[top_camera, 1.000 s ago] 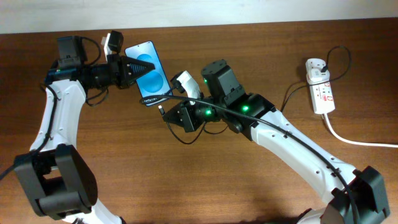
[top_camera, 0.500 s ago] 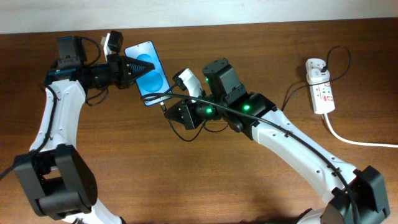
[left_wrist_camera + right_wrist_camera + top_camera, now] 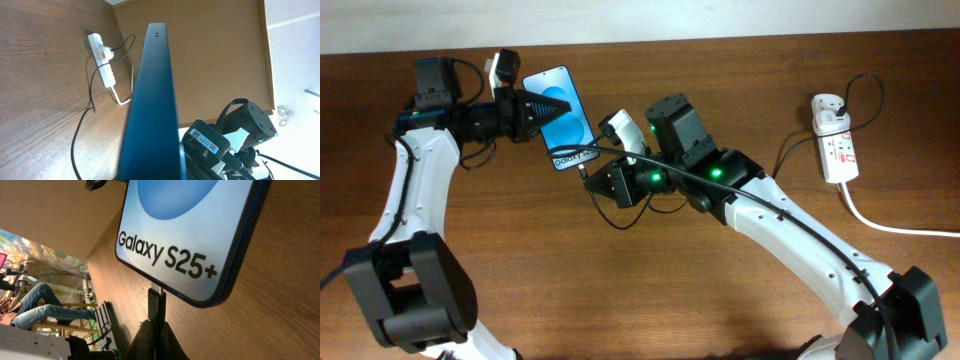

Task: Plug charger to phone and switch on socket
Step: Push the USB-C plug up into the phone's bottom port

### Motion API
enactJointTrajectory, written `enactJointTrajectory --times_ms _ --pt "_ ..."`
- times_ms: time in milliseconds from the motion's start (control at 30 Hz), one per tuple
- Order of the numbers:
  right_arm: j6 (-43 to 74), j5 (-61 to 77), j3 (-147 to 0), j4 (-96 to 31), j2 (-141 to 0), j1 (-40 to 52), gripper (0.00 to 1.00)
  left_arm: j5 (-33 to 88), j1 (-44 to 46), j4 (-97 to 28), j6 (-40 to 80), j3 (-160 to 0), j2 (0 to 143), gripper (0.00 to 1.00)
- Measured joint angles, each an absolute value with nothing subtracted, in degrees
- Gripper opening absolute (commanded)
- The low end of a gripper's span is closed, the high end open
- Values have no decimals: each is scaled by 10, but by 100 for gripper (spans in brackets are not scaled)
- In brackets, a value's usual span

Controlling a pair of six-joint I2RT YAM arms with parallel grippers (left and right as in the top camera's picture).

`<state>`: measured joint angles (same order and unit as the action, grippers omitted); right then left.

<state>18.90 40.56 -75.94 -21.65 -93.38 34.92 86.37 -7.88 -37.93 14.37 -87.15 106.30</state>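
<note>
The robot's left gripper will let go of the phone flat on the wooden table [image 3: 584, 185] with the black connector of the charger still in the phone's bottom port.
The phone [image 3: 563, 115] has a bright blue screen and black text at its near end; my left gripper [image 3: 542, 110] is shut on it at the back left. In the left wrist view the phone [image 3: 150, 100] shows edge-on. My right gripper [image 3: 588, 176] is shut on the charger's black connector [image 3: 156, 305], whose tip touches the phone's [image 3: 190, 235] bottom edge at the port. The thin black charger cable [image 3: 790, 150] runs right to the socket [image 3: 834, 138], a white power strip with red markings at the far right. The socket also shows in the left wrist view [image 3: 102, 60].
The socket's thick white cord [image 3: 890, 225] trails off to the right edge. The right arm [image 3: 770, 215] crosses the table's middle diagonally. The left arm [image 3: 410, 190] runs along the left side. The table's back edge lies just behind the phone.
My right gripper moved the connector only slightly; its tip is at the phone's bottom edge. The phone hardly shifted.
</note>
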Motion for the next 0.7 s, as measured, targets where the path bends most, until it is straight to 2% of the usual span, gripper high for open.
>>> enactJointTrajectory --times_ms 700 --pt "195 403 -759 -219 -934 348 4 841 -71 -381 120 -872 1063 0"
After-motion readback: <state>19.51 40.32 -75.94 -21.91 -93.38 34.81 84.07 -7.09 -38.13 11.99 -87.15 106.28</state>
